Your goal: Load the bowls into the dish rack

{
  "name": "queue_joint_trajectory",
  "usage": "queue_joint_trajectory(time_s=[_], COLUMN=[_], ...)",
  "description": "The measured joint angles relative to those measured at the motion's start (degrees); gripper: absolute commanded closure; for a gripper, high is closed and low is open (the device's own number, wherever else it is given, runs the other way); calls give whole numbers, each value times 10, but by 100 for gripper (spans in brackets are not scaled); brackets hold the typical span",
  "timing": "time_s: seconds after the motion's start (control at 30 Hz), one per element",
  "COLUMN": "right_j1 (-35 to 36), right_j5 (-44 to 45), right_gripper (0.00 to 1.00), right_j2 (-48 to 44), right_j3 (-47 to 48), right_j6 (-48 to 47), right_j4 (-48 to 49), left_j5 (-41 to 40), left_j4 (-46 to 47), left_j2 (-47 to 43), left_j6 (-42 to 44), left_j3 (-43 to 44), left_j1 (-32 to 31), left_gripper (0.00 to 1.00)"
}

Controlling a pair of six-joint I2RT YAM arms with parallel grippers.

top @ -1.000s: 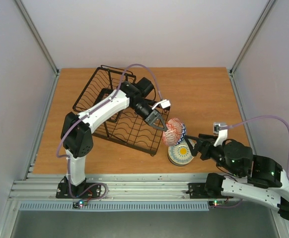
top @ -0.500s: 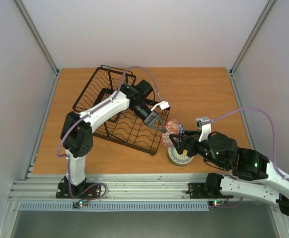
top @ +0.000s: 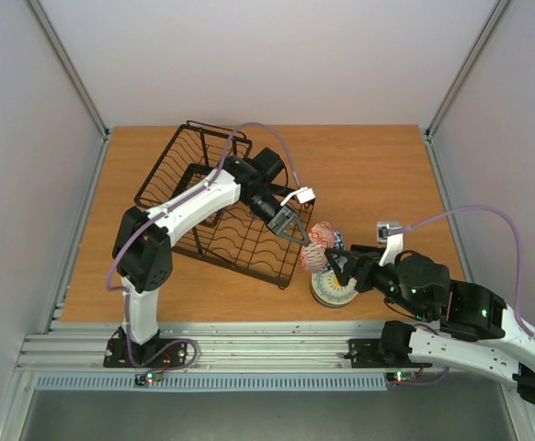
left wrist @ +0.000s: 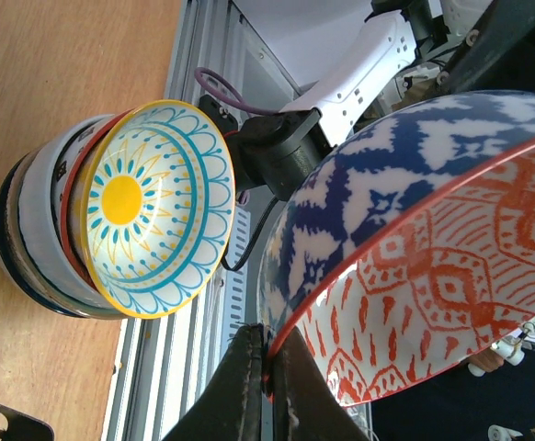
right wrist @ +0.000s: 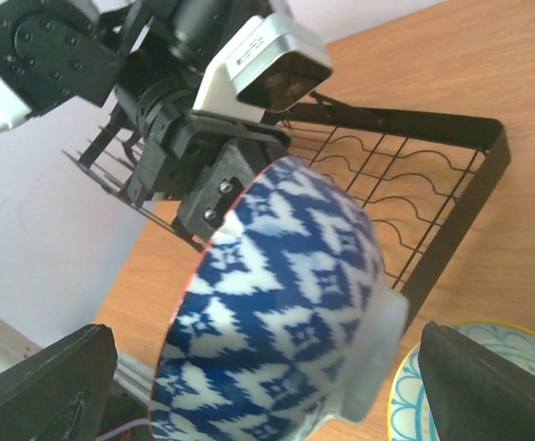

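Observation:
My right gripper should take the opposite edge (right wrist: 165,369) of the bowl, which slants in my left gripper's pinch on its rim, and hand the bowl back more upright.
My left gripper (top: 297,236) is shut on the rim of a bowl (top: 321,245) that is red-and-white inside and blue patterned outside. It holds the bowl tilted in the air, just right of the dish rack (top: 214,209). In the left wrist view the fingers (left wrist: 249,386) pinch the rim of this bowl (left wrist: 415,230). My right gripper (top: 340,270) is open, its fingers wide on either side of the held bowl (right wrist: 286,322). Below is a stack of bowls (top: 334,288), the top one white with a yellow centre (left wrist: 148,207).
The black wire rack lies at an angle across the table's left middle, its raised basket end (top: 189,152) at the back. Its near corner (right wrist: 470,175) is close to the left of the held bowl. The metal rail (top: 249,349) runs along the table's front edge.
The left gripper lowered the bowl slightly toward the stack. The right gripper came in to the left under the bowl, then drew back a little to the right.

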Motion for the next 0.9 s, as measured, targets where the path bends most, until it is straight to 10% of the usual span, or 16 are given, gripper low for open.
queue_joint_trajectory(time_s=[0.67, 0.9], right_j1=[0, 0], right_j5=[18, 10], right_gripper=[12, 41], right_j2=[31, 7], right_j3=[-17, -35], right_j6=[24, 44], right_j4=[-5, 12], left_j5=[1, -3], left_j4=[5, 14], left_j2=[0, 0], left_j6=[-2, -6], left_j3=[0, 0], left_j1=[-1, -1], left_gripper=[100, 100])
